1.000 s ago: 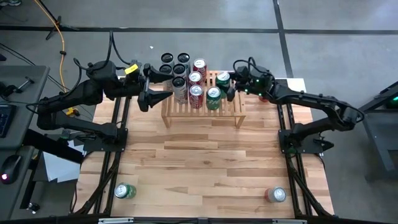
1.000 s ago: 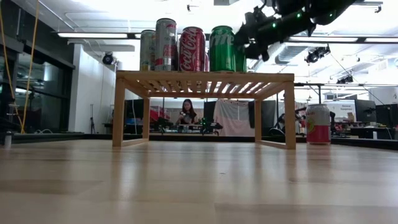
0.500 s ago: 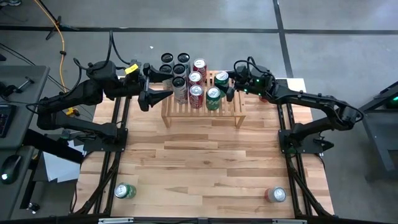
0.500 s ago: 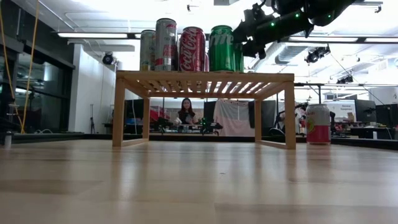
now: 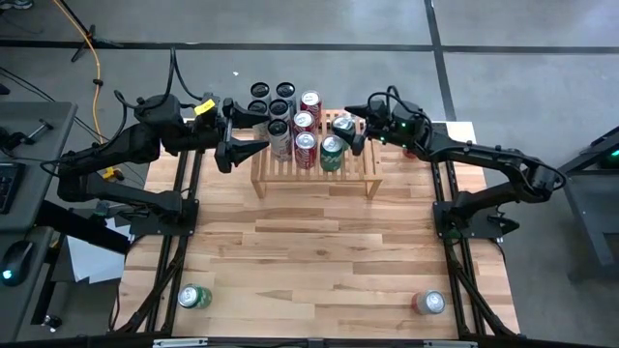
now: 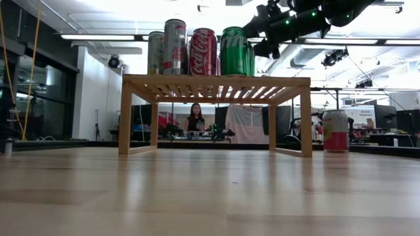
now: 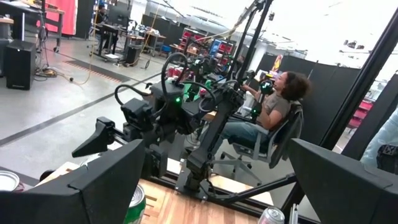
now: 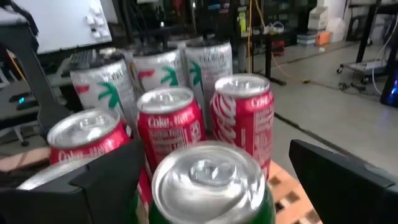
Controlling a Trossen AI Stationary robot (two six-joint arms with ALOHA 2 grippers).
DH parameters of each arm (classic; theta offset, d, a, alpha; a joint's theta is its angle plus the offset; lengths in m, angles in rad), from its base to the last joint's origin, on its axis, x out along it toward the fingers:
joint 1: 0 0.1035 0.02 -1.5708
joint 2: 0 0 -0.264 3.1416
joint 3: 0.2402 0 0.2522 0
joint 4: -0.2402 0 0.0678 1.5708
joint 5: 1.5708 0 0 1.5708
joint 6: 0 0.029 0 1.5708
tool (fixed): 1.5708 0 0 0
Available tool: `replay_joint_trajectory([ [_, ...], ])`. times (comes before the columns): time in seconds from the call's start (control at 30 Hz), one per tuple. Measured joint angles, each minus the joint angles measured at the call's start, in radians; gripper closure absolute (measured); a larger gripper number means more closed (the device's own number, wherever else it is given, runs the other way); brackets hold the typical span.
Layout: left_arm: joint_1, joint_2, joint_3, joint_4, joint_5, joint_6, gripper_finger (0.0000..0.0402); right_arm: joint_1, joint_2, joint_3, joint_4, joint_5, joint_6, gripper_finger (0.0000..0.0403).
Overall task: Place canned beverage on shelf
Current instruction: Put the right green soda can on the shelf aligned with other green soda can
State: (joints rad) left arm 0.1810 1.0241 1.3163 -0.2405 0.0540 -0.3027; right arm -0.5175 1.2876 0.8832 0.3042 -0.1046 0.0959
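Note:
The far green can is out of line with the front green can, so next my right gripper backs away, grips it again and slides it toward the red cans [image 5: 326, 120].
The light-wood shelf [image 5: 314, 172] stands at the table's far middle and also shows in the low view [image 6: 215, 81]. Several cans stand on its slatted top, among them two green ones [image 5: 332, 150]. My right gripper [image 5: 354, 126] is open above the far right green can [image 8: 208, 177]. One finger is on either side of the can's top, apart from it. My left gripper [image 5: 248, 132] is open and empty, level, just left of the shelf.
Several black-topped cans [image 5: 271, 99] and three red ones stand on the shelf. A red-and-white can [image 6: 335, 131] stands right of the shelf. A green can [image 5: 194, 297] and a red can [image 5: 429, 303] stand near the front edge. A person sits beyond the table.
My right gripper has risen a little and shifted slightly toward the table's left above the green can. The can stays standing on the shelf.

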Motion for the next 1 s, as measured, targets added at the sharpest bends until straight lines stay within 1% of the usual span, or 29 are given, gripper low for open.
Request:
replay_joint_trajectory([
  [0.1, 0.0, 0.0, 0.0, -0.001, 0.0, 0.0, 0.0014, 0.0, -0.001, 0.003, 0.03, 0.006, 0.013, 0.0016],
  [0.27, 0.0, 0.0, 0.0, -0.002, 0.0, 0.0, 0.0014, -0.01, -0.001, 0.057, 0.001, 0.01, 0.044, 0.0015],
  [0.37, 0.0, 0.0, 0.0, -0.002, 0.0, 0.0, 0.0014, -0.025, -0.007, 0.124, -0.128, 0.011, 0.08, 0.0015],
  [0.43, 0.0, 0.0, 0.0, -0.003, 0.0, 0.0, 0.0014, -0.039, -0.007, 0.193, -0.296, 0.005, 0.086, 0.0015],
  [0.5, 0.0, 0.0, 0.0, -0.003, 0.001, 0.005, 0.0014, -0.052, -0.007, 0.259, -0.492, -0.028, 0.029, 0.0015],
  [0.53, 0.0, 0.0, 0.0, -0.004, 0.001, 0.01, 0.0014, -0.055, -0.007, 0.285, -0.564, -0.045, -0.013, 0.0015],
  [0.67, 0.0, 0.004, 0.0, -0.005, -0.001, 0.026, 0.0014, -0.062, -0.007, 0.349, -0.699, -0.154, -0.151, 0.0015],
  [0.73, 0.0, 0.006, 0.0, -0.011, -0.005, 0.026, 0.0014, -0.074, -0.007, 0.365, -0.728, -0.205, -0.207, 0.0015],
  [0.87, 0.0, 0.005, -0.001, -0.035, -0.008, 0.018, 0.0014, -0.112, -0.007, 0.378, -0.745, -0.246, -0.277, 0.0015],
  [0.93, 0.0, 0.006, -0.001, -0.044, -0.008, 0.006, 0.0014, -0.141, -0.007, 0.38, -0.736, -0.302, -0.282, 0.0015],
  [1.0, 0.0, 0.006, -0.001, -0.045, -0.008, 0.0, 0.0014, -0.171, 0.0, 0.382, -0.728, -0.382, -0.28, 0.0015],
])
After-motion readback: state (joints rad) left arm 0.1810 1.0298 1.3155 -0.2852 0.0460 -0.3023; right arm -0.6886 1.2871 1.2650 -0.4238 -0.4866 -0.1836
